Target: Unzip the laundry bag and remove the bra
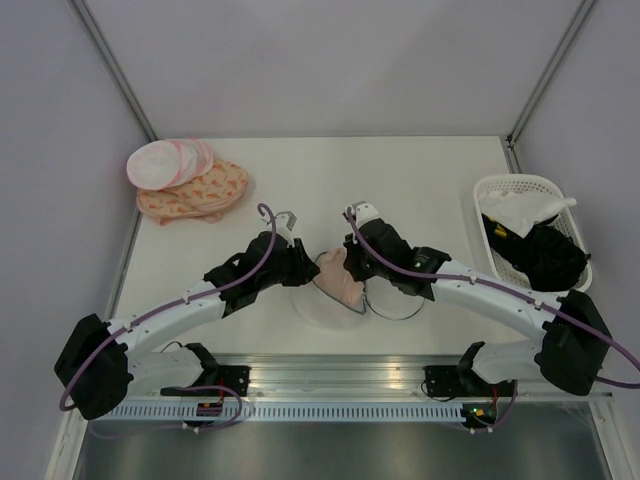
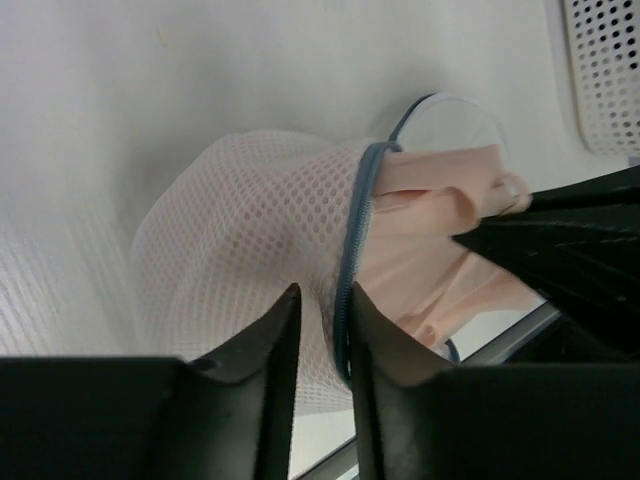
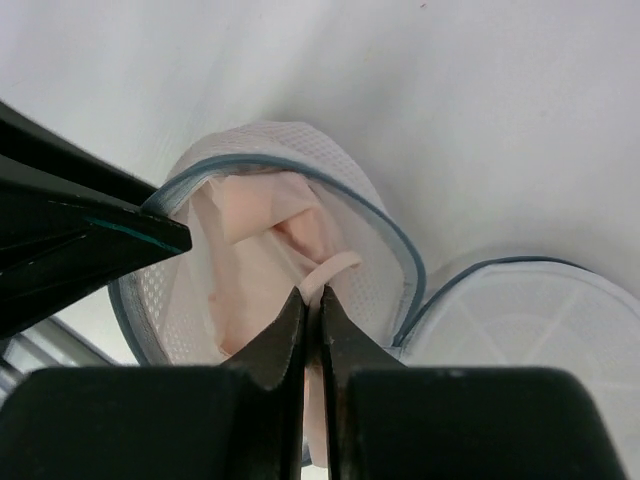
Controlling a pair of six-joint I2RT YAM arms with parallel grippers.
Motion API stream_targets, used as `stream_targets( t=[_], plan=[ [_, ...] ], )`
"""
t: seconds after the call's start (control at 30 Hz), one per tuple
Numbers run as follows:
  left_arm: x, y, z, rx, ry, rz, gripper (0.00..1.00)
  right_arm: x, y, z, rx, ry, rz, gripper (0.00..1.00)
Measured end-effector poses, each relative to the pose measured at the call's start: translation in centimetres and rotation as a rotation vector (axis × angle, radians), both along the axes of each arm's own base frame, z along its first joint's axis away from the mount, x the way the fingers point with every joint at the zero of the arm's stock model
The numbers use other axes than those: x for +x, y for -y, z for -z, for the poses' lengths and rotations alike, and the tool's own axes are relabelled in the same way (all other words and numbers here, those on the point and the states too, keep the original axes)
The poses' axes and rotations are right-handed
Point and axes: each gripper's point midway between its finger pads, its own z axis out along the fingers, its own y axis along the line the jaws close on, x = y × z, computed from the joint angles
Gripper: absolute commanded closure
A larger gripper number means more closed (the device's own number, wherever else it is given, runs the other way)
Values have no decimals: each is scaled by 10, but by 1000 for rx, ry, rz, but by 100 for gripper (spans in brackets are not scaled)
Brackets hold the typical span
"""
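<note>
The robot's right gripper will release the pale peach bra, now half out of the open bag, on the white cloth in the white basket (image 1: 513, 207).
The laundry bag (image 1: 318, 300) lies unzipped at the table's front middle, its two mesh halves spread apart. My left gripper (image 1: 308, 272) is shut on the grey-blue zipper rim (image 2: 352, 250) of the left half (image 2: 240, 260). The pale peach bra (image 1: 341, 278) sits half out of that half, also in the left wrist view (image 2: 430, 230). My right gripper (image 1: 352, 268) is shut on a thin strap of the bra (image 3: 325, 277) in the open bag (image 3: 360, 215). The other half (image 3: 520, 320) lies flat to the right.
A stack of white rounds with pink edges (image 1: 168, 163) rests on an orange-patterned peach cloth (image 1: 195, 193) at the back left. A white basket (image 1: 500, 190) holding white cloth and black garments stands at the right edge.
</note>
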Motion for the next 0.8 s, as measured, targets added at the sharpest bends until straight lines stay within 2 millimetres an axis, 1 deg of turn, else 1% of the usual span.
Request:
stream_targets(
  t=[0.03, 0.07, 0.1, 0.13, 0.2, 0.37, 0.5, 0.6, 0.7, 0.8],
  plan=[
    [-1, 0, 3, 8, -5, 2, 79, 2, 4, -3, -4, 13, 20, 100],
    [-1, 0, 6, 16, -13, 4, 91, 5, 8, -8, -5, 33, 44, 99],
    [-2, 0, 8, 20, -21, 4, 97, 6, 12, -14, -3, 50, 61, 100],
    [-2, 0, 10, 25, -23, 5, 98, 8, 17, -23, 6, 74, 82, 99],
    [-3, -1, 13, 31, -30, 4, 98, 10, 28, -44, 33, 130, 131, 100],
    [-3, -3, 16, 39, -33, -2, 98, 18, 64, -101, 91, 281, 284, 99],
    [-2, -4, 18, 46, -35, -7, 98, 29, 89, -133, 84, 367, 422, 100],
    [-2, -4, 20, 50, -39, -8, 98, 39, 114, -151, 45, 419, 559, 100],
    [-2, -4, 21, 50, -39, -9, 98, 54, 143, -160, 7, 450, 709, 100],
    [-4, -6, 25, 57, -45, -9, 98, 73, 185, -162, -36, 463, 890, 100]
  ],
)
